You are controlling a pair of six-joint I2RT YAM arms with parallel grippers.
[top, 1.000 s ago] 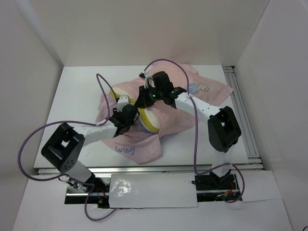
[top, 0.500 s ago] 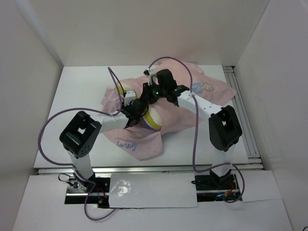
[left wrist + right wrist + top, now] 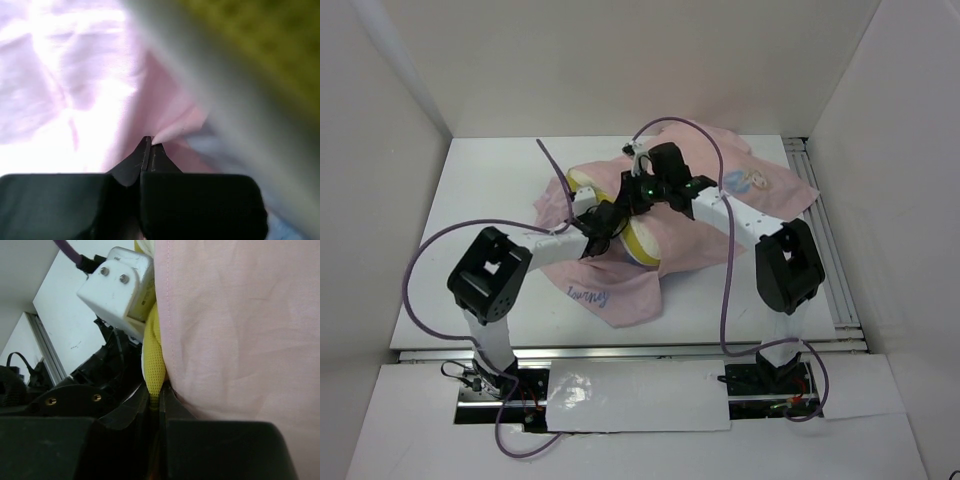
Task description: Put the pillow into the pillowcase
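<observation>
I should release the yellow pillow from my right gripper in the pink pillowcase's opening (image 3: pixel 584 249), just behind the blue lettering.
The pink pillowcase (image 3: pixel 620 295) lies crumpled across the middle of the table, with a cartoon print showing at its far right corner. The yellow pillow (image 3: pixel 642 247) pokes out of it between the two arms. In the right wrist view my right gripper (image 3: pixel 159 402) is shut on the pillow's (image 3: pixel 152 360) yellow mesh edge, with pink pillowcase (image 3: pixel 240 330) pressed against its right side. Seen from the left wrist, my left gripper (image 3: pixel 148 143) is shut, pinching a small fold of pillowcase (image 3: pixel 75 75) fabric at its tips. The blurred pillow (image 3: pixel 260 40) fills the upper right there.
Both arms meet over the fabric, the left gripper (image 3: pixel 603 225) just below the right gripper (image 3: pixel 626 200). The left wrist's white camera block (image 3: pixel 117 287) sits close beside the right fingers. Purple cables loop over the white table (image 3: pixel 480 200). A metal rail (image 3: pixel 820 230) runs along the right edge.
The left arm swung right and away from its base, to the pillow's side, and its gripper went from open to shut on pink fabric. The pillowcase shifted slightly right. The right gripper kept its hold.
</observation>
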